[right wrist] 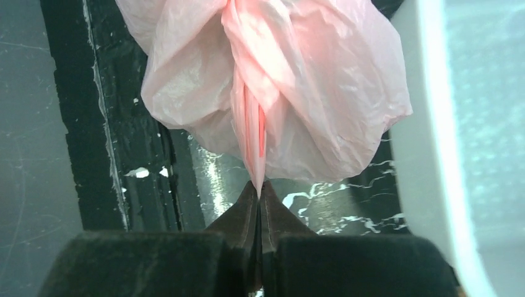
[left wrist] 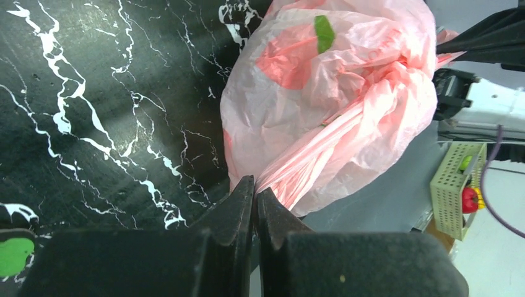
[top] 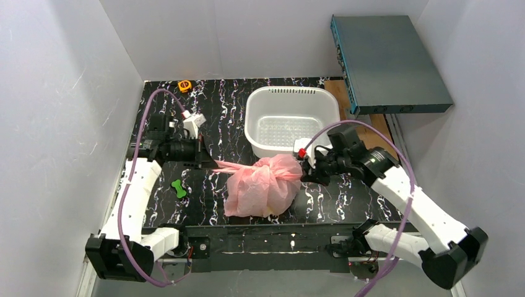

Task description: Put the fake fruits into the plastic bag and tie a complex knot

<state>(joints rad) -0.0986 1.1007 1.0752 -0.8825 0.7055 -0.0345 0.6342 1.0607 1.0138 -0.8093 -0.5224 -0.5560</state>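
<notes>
The stretched strip is pinched by its end in my left gripper, so that gripper should open and take the strip closer to the knot (top: 244,167) before pulling.
The pink plastic bag (top: 263,185) lies bulging in the middle of the black marbled table, its top gathered. The fake fruits are hidden inside it; only a green patch and a red patch show. My left gripper (top: 210,162) is at the bag's left and is shut on a stretched handle strip of the plastic bag (left wrist: 322,93), pinched at the left gripper (left wrist: 255,185) tips. On the other side my right gripper (top: 306,168) is shut on the opposite twisted strip of the plastic bag (right wrist: 278,80). That strip runs taut into the right gripper (right wrist: 259,185) tips.
A white perforated basket (top: 254,120) stands just behind the bag, close to my right wrist, its wall (right wrist: 427,154) at the right. A small green bone-shaped toy (top: 179,188) lies at the left. A grey-blue box (top: 390,62) leans at the back right; an orange object (top: 184,85) at the back.
</notes>
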